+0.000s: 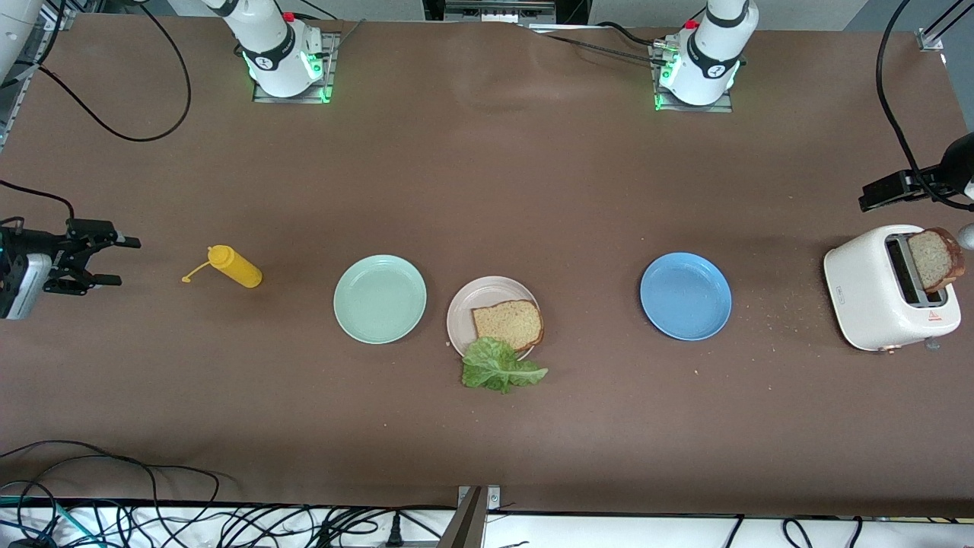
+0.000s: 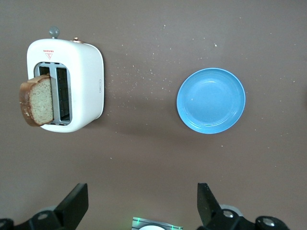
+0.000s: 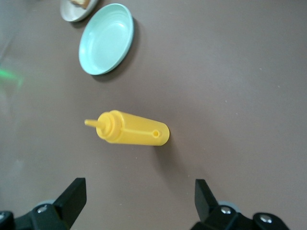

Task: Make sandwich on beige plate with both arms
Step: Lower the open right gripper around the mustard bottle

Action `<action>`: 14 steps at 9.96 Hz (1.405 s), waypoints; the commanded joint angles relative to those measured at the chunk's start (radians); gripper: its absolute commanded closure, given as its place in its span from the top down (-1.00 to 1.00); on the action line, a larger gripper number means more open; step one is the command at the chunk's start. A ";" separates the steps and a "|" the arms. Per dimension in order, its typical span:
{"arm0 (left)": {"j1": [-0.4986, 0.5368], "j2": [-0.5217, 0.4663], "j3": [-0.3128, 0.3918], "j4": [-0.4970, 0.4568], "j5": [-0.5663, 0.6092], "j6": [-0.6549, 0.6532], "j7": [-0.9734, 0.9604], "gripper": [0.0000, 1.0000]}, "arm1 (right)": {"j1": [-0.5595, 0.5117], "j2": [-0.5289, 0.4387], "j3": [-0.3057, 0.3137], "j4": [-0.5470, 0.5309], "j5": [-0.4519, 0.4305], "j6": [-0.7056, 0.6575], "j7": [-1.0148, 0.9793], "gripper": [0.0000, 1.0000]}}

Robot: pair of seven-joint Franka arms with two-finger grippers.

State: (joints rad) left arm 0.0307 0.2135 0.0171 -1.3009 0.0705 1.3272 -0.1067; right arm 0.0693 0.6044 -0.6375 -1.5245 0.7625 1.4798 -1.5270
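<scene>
My right gripper is to move to the yellow squeeze bottle next and close around the bottle's body (image 1: 241,269) (image 3: 142,130), leaving the bottle's cap and spout clear.
The beige plate (image 1: 464,308) lies mid-table with one brown bread slice (image 1: 507,323) on it. A ruffled green lettuce leaf (image 1: 498,365) lies at the plate's near edge, mostly on the table. The other slice (image 1: 936,259) sticks out of a white toaster (image 1: 875,293) at the left arm's end, also seen as the slice (image 2: 37,99) in the left wrist view. My left gripper (image 1: 875,194) (image 2: 143,206) hangs open and empty over the table beside the toaster. My right gripper (image 1: 125,261) (image 3: 139,203) is open and empty at the right arm's end, by the yellow bottle.
A yellow squeeze bottle (image 1: 237,268) (image 3: 132,134) stands upright toward the right arm's end. A mint green plate (image 1: 380,298) (image 3: 105,38) sits beside the beige plate, a blue plate (image 1: 685,296) (image 2: 211,100) toward the toaster. Crumbs dot the table near the toaster.
</scene>
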 commanded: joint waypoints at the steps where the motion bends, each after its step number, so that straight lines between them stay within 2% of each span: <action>1: 0.064 0.074 0.001 0.018 0.041 0.013 0.033 1.00 | -0.013 0.003 0.018 -0.032 0.073 -0.003 -0.239 0.99; 2: 0.084 0.096 0.001 0.017 0.048 0.062 0.083 1.00 | -0.014 0.030 0.024 -0.034 0.139 -0.018 -0.342 1.00; 4: 0.150 0.145 0.001 0.018 0.041 0.101 0.130 1.00 | -0.016 0.150 0.025 -0.034 0.320 -0.041 -0.569 1.00; 5: 0.162 0.161 0.001 0.017 0.048 0.124 0.166 1.00 | -0.016 0.188 0.025 -0.034 0.372 -0.041 -0.646 0.99; 8: 0.259 0.225 0.001 0.018 0.066 0.184 0.286 1.00 | -0.022 0.219 0.027 -0.034 0.388 -0.039 -0.775 0.99; 12: 0.293 0.247 0.001 0.037 0.064 0.216 0.323 1.00 | -0.077 0.236 0.122 -0.098 0.437 -0.038 -0.962 0.99; 14: 0.316 0.256 0.000 0.035 0.058 0.225 0.337 1.00 | -0.080 0.255 0.125 -0.120 0.465 -0.039 -0.976 0.99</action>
State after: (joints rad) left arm 0.3265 0.4555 0.0261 -1.2899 0.1139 1.5519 0.1942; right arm 0.0074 0.8527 -0.5244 -1.6240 1.1963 1.4557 -2.4635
